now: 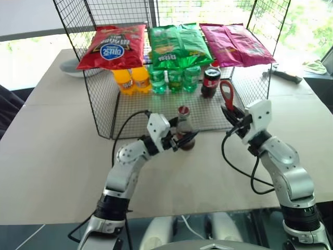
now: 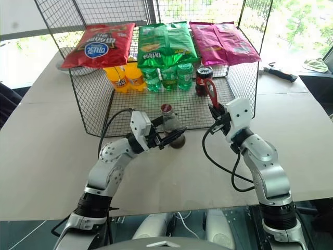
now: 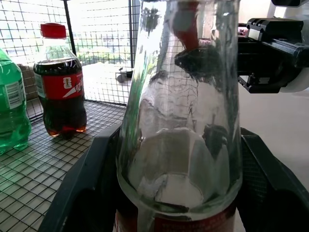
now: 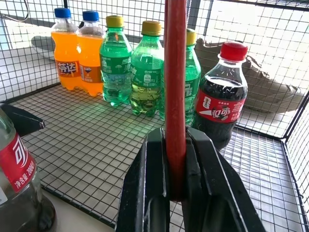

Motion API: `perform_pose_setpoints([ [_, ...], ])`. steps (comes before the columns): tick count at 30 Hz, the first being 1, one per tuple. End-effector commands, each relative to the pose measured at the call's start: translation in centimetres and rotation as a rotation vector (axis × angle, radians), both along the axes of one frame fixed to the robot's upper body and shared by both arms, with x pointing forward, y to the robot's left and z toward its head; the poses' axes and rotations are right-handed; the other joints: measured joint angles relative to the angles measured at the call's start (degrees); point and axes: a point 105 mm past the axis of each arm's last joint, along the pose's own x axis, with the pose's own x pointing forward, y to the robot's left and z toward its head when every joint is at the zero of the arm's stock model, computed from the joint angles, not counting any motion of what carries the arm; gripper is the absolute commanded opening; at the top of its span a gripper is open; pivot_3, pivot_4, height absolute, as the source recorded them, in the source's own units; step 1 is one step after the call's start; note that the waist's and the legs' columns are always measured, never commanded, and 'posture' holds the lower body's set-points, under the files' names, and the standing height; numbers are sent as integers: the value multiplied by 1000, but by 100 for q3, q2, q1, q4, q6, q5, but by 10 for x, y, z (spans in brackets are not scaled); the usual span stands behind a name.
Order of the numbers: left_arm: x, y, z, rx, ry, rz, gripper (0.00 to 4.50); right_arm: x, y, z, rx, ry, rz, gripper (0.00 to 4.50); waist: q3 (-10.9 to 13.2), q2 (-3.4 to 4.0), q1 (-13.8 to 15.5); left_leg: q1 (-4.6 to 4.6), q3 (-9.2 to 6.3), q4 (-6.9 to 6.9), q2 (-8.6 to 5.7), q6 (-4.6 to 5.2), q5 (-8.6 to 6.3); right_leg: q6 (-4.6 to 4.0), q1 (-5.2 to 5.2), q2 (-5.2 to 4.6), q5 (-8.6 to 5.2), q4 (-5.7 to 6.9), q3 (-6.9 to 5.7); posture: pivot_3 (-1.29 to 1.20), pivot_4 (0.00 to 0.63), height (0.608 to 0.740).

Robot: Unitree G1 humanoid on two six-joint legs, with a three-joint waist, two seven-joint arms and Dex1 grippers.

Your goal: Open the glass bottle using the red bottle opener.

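Note:
I have the glass bottle's lower body in my left gripper, far below its cap, so I need to open, move up and grip the glass bottle's neck (image 1: 183,119) before prying.
The glass bottle (image 1: 184,125) stands upright on the table just in front of the wire rack, a red cap on its neck. My left gripper (image 1: 184,139) is closed around its body, well below the cap, and in the left wrist view a black finger (image 3: 91,179) is on each side of the clear glass (image 3: 178,121). To its right my right gripper (image 1: 230,114) is shut on the red bottle opener (image 1: 227,95), held upright with the ring head on top. The opener's handle (image 4: 175,87) rises from between that gripper's fingers (image 4: 149,183). Opener and bottle are a short way apart.
A black wire rack (image 1: 104,112) stands behind the hands, holding two orange bottles (image 1: 131,79), three green bottles (image 1: 174,79) and a dark cola bottle (image 1: 210,82). Chip bags (image 1: 177,46) lie on top. A black tool (image 1: 285,76) lies far right, a white bowl (image 1: 70,67) far left.

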Motion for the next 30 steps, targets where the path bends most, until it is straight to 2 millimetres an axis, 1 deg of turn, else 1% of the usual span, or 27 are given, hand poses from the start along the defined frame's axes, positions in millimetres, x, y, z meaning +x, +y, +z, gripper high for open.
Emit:
perform_pose_setpoints([
  [1,-9,-10,2,-7,-18,-61,4117,-6,0,12,3,-61,5,0,0,0,-1,0,-1,0,0,0,0,0,0,0,0,0,-1,0,150,740],
  [2,-9,-10,3,-6,-23,-58,4483,-6,0,12,3,-60,5,0,0,0,-8,0,0,0,0,0,0,0,0,0,0,0,0,0,150,740],
  [5,-7,-8,7,-18,-57,-35,4483,-6,1,11,5,-58,7,0,0,0,-17,2,1,0,5,-1,0,0,2,0,0,4,1,0,150,740],
  [9,-9,-5,21,-83,-89,-35,4483,-7,2,10,7,-55,8,0,0,0,-16,3,1,0,7,-1,0,0,2,1,0,4,2,0,150,740],
  [11,-9,-3,24,-96,-98,-28,4483,-7,2,9,8,-53,8,0,0,0,-15,2,2,1,6,-1,0,0,2,1,0,3,2,0,150,740],
  [20,-4,9,33,-117,-156,39,4483,-6,2,8,10,-48,6,0,0,0,-13,2,1,0,5,-1,0,0,2,2,0,2,1,0,150,740],
  [26,-6,7,38,-152,-169,25,4483,-6,3,8,12,-48,9,0,0,0,-12,2,1,0,6,-1,0,0,2,3,0,2,1,0,150,740],
  [30,-7,6,38,-151,-162,8,4483,-5,3,8,14,-49,12,0,0,0,-14,2,1,0,5,-1,0,0,2,3,0,2,1,0,150,740],
])
